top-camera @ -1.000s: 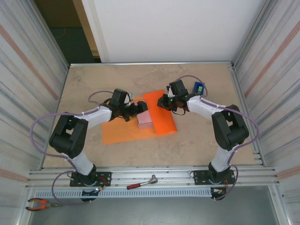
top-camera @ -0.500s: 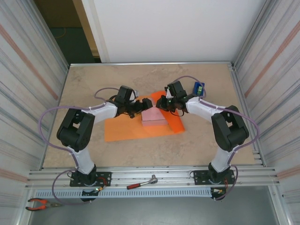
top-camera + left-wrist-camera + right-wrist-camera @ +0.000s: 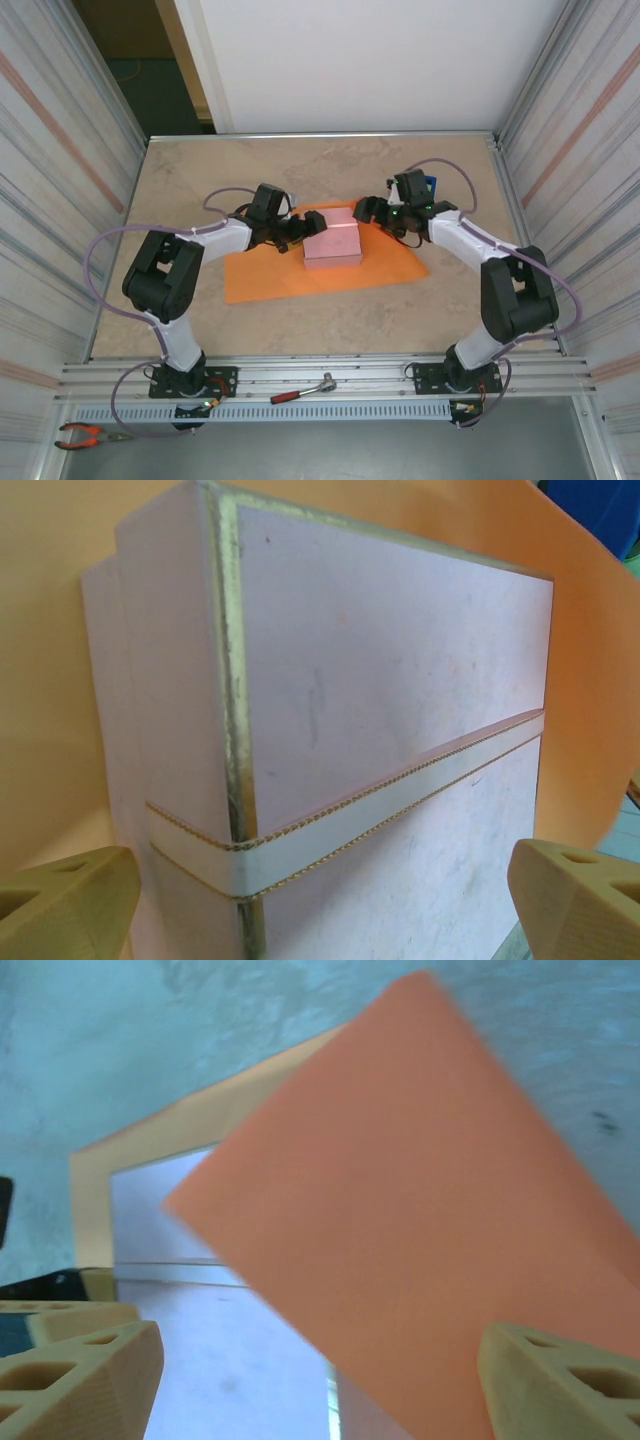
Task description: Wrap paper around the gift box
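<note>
The flap of the orange paper stands loose between the open fingers of my right gripper, so I need to back away and pinch the flap's edge (image 3: pixel 297 1320) before I fold it.
The pale pink gift box (image 3: pixel 333 240) lies flat on the orange paper (image 3: pixel 262 276), which spreads out to its left and right. My left gripper (image 3: pixel 304 229) is at the box's left edge and open. In the left wrist view the gift box (image 3: pixel 380 700), with its white gold-edged band, stands corner-on between the two spread fingers (image 3: pixel 62 905) of the left gripper (image 3: pixel 320 910). My right gripper (image 3: pixel 368 210) is open just past the box's far right corner. In the right wrist view a blurred part of the paper (image 3: pixel 420 1210) hangs before the right gripper (image 3: pixel 320 1380), over the gift box (image 3: pixel 200 1290).
A blue tape dispenser (image 3: pixel 428 185) stands behind the right arm. A ratchet tool (image 3: pixel 303 390) and red pliers (image 3: pixel 85 435) lie on the metal rails at the near edge. Corrugated walls close in both sides of the table (image 3: pixel 200 170).
The box shifted slightly back. The paper folded over its right side is opening to the right, still raised. The right gripper has pulled back to the right.
</note>
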Robot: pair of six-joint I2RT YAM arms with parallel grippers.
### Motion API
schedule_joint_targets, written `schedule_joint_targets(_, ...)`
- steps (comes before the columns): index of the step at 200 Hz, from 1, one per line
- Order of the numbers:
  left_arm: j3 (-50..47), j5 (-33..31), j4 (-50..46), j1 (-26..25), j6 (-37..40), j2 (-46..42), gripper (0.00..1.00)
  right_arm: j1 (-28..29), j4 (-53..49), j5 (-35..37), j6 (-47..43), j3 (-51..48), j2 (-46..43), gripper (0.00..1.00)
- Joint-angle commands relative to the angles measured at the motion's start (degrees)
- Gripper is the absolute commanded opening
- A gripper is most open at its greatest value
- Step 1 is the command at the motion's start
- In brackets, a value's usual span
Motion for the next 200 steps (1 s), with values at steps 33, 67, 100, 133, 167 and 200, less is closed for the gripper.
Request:
schedule_joint_targets(33, 0.6, 2.0, 1.1, -0.3, 2.0, 1.4, 0.95, -3.9, -6.4, 1.2, -7.2, -7.6, -5.7, 0.82)
schedule_joint_targets(67, 0.5, 2.5, 1.6, -0.3, 2.0, 1.7, 0.95, -10.1, -5.9, 2.5, -9.6, -11.8, -7.4, 0.82)
schedule_joint_targets(100, 0.7, 2.7, 1.6, -0.3, 2.0, 1.9, 0.95, -17.9, -4.4, 0.1, -10.6, -15.0, -8.3, 0.85)
schedule_joint_targets(133, 0.5, 2.9, 2.2, -0.2, 1.6, 2.1, 0.95, -22.1, -4.6, 0.0, -9.1, -17.4, -10.2, 0.84)
schedule_joint_targets(167, 0.4, 2.9, 2.3, -0.3, 1.6, 2.3, 0.95, -22.0, -2.4, 0.1, -7.3, -20.7, -8.9, 0.8)
schedule_joint_targets(200, 0.1, 2.9, 2.4, -0.3, 1.6, 2.2, 0.95, -19.8, -0.3, -0.6, -6.3, -23.1, -8.0, 0.74)
